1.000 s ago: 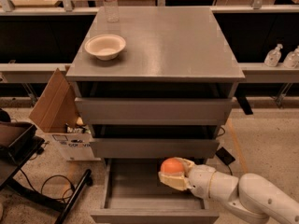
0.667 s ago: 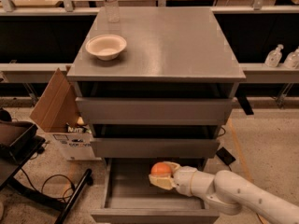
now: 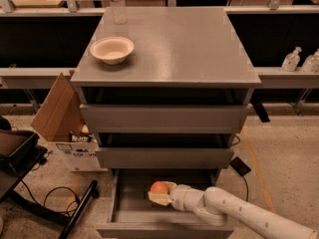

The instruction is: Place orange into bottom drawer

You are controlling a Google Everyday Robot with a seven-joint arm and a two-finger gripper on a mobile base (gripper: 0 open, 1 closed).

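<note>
Next, my gripper lets go of the orange on the inside of the bottom drawer (image 3: pixel 152 188), toward the cabinet.
The orange (image 3: pixel 159 186) is a small round bright-orange fruit held in my gripper (image 3: pixel 160 194), inside the pulled-out bottom drawer (image 3: pixel 130 217) of the grey cabinet. The gripper's cream fingers (image 3: pixel 162 198) are closed around the fruit's lower side. My white arm (image 3: pixel 234 211) reaches in from the lower right, over the drawer's right side. The orange sits low over the drawer floor, near its middle; I cannot tell whether it touches the floor. The two upper drawers (image 3: pixel 163 118) are slightly ajar.
A cream bowl (image 3: pixel 111 49) and a clear plastic bottle (image 3: pixel 117 2) stand on the cabinet top (image 3: pixel 184 44). An open cardboard box (image 3: pixel 65 128) stands left of the cabinet. A black stand and cables (image 3: pixel 55 203) lie at the lower left. Bottles (image 3: pixel 292 59) stand on a shelf at right.
My gripper has carried the orange to the left and deeper down into the bottom drawer. The arm has stretched further in from the right.
</note>
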